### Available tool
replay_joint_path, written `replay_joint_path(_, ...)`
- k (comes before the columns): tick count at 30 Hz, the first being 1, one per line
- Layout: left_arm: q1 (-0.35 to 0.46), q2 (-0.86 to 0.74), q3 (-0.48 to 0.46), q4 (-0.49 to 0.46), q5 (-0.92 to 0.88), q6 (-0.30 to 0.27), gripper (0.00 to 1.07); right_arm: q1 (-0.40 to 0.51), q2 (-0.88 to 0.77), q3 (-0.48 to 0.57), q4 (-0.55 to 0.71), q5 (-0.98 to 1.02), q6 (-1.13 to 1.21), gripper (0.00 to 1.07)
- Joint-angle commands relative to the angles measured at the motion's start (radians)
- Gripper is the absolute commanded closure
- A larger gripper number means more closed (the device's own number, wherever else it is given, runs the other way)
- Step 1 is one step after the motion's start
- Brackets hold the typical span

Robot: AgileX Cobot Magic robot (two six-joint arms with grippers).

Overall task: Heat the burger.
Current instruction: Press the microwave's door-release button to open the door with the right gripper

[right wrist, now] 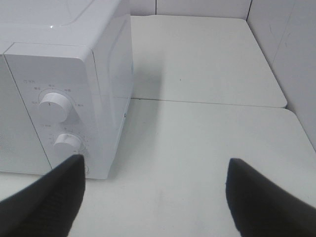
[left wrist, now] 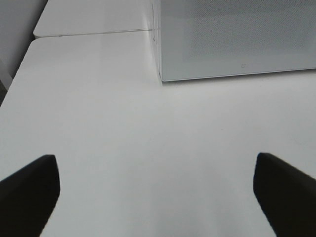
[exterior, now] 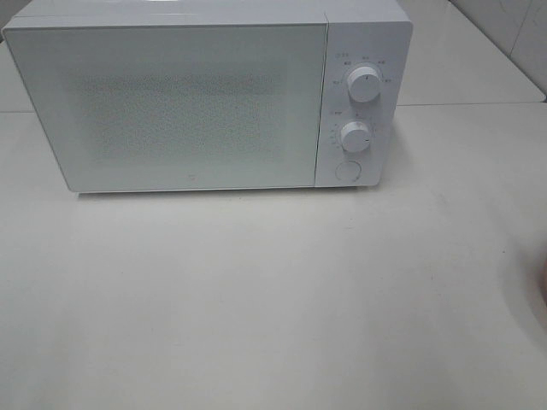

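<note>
The microwave has a round button [exterior: 348, 171] [right wrist: 87, 170] below the knobs. My right gripper needs to go there next and press it with its fingers closed.
The burger is not in view in any frame. A white microwave [exterior: 197, 98] stands at the back of the white table [exterior: 273, 299] with its door shut. It has two round knobs [exterior: 365, 85] and a round button [exterior: 347, 169] on its right panel. In the left wrist view my left gripper [left wrist: 155, 195] is open and empty above the bare table, in front of the microwave's left corner [left wrist: 160, 74]. In the right wrist view my right gripper [right wrist: 155, 197] is open and empty near the microwave's knob panel [right wrist: 57, 106]. Neither gripper shows in the exterior view.
A pinkish edge [exterior: 542, 282] with a soft shadow shows at the right border of the exterior view. A seam [exterior: 470, 104] splits the table behind the microwave. Walls stand past the table on the right [right wrist: 291, 54].
</note>
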Motion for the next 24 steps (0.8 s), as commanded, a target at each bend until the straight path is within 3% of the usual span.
replay_joint_path(1,-0.004,-0.022,0.002,0.000,-0.003,-0.003,0.07,-0.004,0.029,-0.003,-0.019,-0.061,0.001,0.32)
replay_joint_path(6,-0.004,-0.022,0.002,0.000,-0.003,-0.003,0.07,-0.004,0.124,-0.003,-0.075,-0.198,-0.002,0.32)
replay_joint_path(15,-0.004,-0.022,0.002,0.000,-0.003,-0.003,0.07,-0.004,0.273,-0.003,-0.058,-0.414,-0.065,0.32)
replay_joint_path(23,-0.004,-0.022,0.002,0.000,-0.003,-0.003,0.07,-0.004,0.410,0.063,0.103,-0.696,-0.206,0.32)
replay_joint_path(24,-0.004,-0.022,0.002,0.000,-0.003,-0.003,0.07,-0.004,0.437,0.090,0.192,-0.767,-0.280,0.32)
